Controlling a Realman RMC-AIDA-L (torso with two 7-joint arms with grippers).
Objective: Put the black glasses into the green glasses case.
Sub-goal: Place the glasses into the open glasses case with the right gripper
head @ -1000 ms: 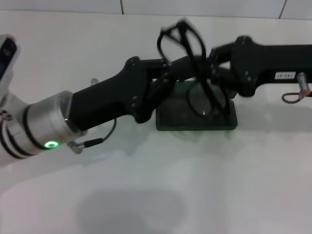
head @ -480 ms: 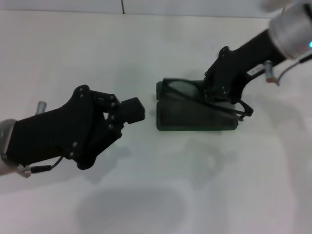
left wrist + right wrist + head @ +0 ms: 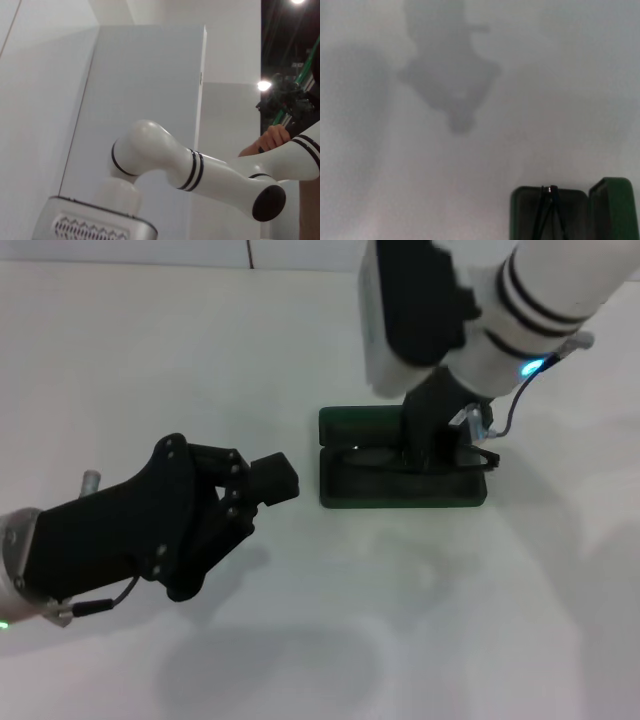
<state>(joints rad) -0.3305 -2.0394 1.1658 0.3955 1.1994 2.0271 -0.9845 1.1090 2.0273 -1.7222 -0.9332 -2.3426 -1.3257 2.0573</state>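
Next, I release the black glasses from my right gripper down inside the near tray of the green glasses case (image 3: 404, 479). The glasses are still held above the case's tray.
The green glasses case (image 3: 400, 490) lies open at mid-table, its lid (image 3: 355, 425) folded back on the far side. The black glasses (image 3: 372, 455) are held above the case's tray, and one end of them pokes over its right rim. My right gripper (image 3: 430, 440) holds the glasses from above, and its own body hides the contact. The right wrist view shows the case (image 3: 525, 212) with the thin black frame (image 3: 545, 215) over its tray. My left gripper (image 3: 275, 478) hovers shut and empty to the left of the case.
The case rests on a white tabletop (image 3: 420, 620) that stretches all around it. My white right forearm (image 3: 520, 290) hangs over the table's far right. The left wrist view shows a white robot arm (image 3: 200, 170), a wall and, at the right, a person's hand and dark equipment.
The right arm has swung up over the case, and the glasses have gone from tilted across the right rim to being held above the tray. The left gripper has moved a little sideways.
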